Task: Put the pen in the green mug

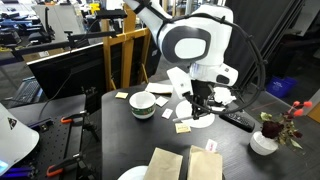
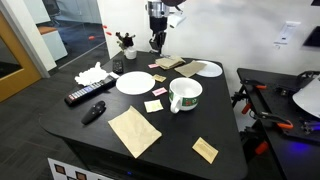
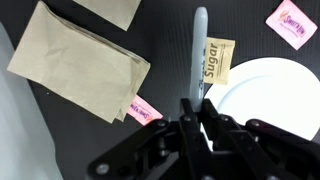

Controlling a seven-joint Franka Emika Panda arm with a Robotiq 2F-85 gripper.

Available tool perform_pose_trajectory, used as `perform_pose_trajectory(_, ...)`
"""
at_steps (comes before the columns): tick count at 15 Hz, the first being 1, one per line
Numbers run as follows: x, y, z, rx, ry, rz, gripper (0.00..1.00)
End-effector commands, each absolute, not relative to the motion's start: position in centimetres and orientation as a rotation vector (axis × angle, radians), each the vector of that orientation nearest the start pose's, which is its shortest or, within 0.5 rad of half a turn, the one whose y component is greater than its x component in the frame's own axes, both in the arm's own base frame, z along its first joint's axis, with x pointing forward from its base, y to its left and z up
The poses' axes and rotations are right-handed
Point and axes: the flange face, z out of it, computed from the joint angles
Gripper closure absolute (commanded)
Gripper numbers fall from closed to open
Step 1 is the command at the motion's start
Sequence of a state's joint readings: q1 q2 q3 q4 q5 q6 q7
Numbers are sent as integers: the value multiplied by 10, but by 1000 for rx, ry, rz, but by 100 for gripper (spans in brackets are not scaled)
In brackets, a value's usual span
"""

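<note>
My gripper is to let go of the pen inside the white hollow of the green mug (image 1: 144, 100), so that it leans against the mug's rim.
In the wrist view my gripper (image 3: 198, 108) is shut on the pen (image 3: 200, 45), a slim stick that juts out past the jaws and looks grey in the glare. Below it lie a sugar packet (image 3: 217, 60) and the edge of a white plate (image 3: 265, 95). In both exterior views the gripper (image 1: 199, 100) (image 2: 155, 42) hangs well above the black table. The mug (image 1: 142, 104) (image 2: 185, 95), white with a green band, stands upright and apart from the gripper. The mug is out of the wrist view.
Brown napkins (image 3: 80, 60) (image 2: 170, 64) and pink packets (image 3: 290, 22) lie under the gripper. A larger white plate (image 2: 135, 82), a black remote (image 2: 88, 95), a short dark object (image 2: 93, 112), white tissues (image 2: 90, 72) and a potted plant (image 2: 125, 42) share the table.
</note>
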State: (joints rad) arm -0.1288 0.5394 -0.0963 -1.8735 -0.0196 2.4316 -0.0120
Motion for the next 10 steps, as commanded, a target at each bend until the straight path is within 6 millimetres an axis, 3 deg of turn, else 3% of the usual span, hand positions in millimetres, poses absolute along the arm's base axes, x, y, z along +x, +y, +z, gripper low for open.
perform_pose_trajectory(1,593,-126,255,-3216,166,-45,96)
perform_pose_trajectory(10,542,-80,292,-3195,-214,-85,96)
